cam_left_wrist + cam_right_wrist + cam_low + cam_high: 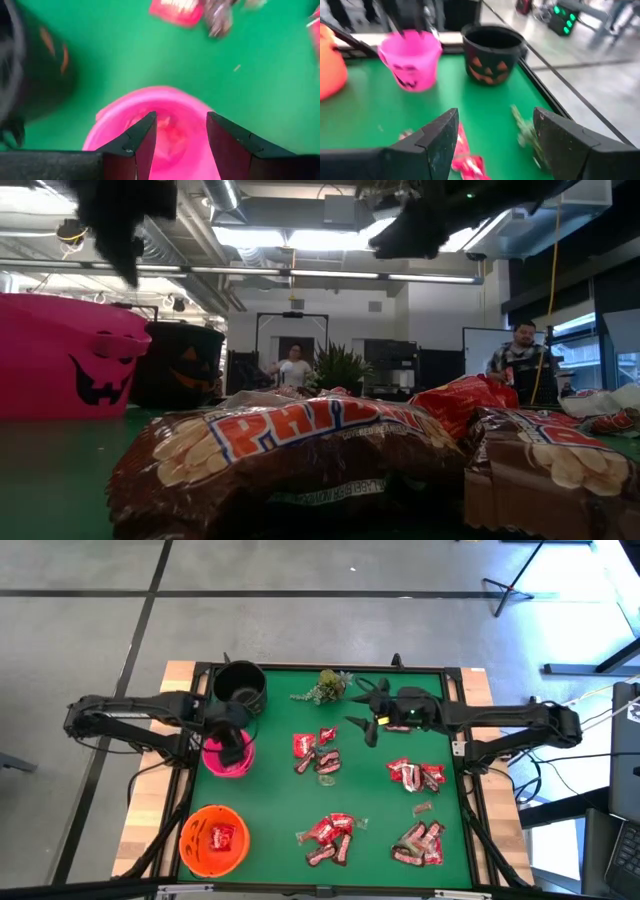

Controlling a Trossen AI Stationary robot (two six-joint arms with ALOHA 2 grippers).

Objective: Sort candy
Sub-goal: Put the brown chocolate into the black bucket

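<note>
Next, my right gripper goes down to the middle of one of the two brown bars (pixel 395 728) lying side by side below it, at the green table's far side, and closes there.
The candy lies in several heaps on the green table: red packets and brown bars at the middle (pixel 318 752), right (pixel 415 775), near middle (pixel 332 837) and near right (pixel 420 845). A red packet (pixel 222 837) lies in the orange bucket (pixel 192 852). My left gripper (pixel 181 120) hangs open above the pink bucket (pixel 150 102), with nothing between its fingers. My right gripper (pixel 495 117) stands open in the air over the table's far middle (pixel 362 728), pointing toward the left edge, also with nothing in it. Something reddish shows blurred inside the pink bucket.
A black pumpkin-face bucket (pixel 240 685) stands at the far left, just beyond the pink bucket (pixel 228 758). A green leafy sprig (pixel 325 687) lies at the far edge near my right gripper. People stand in the room behind the table.
</note>
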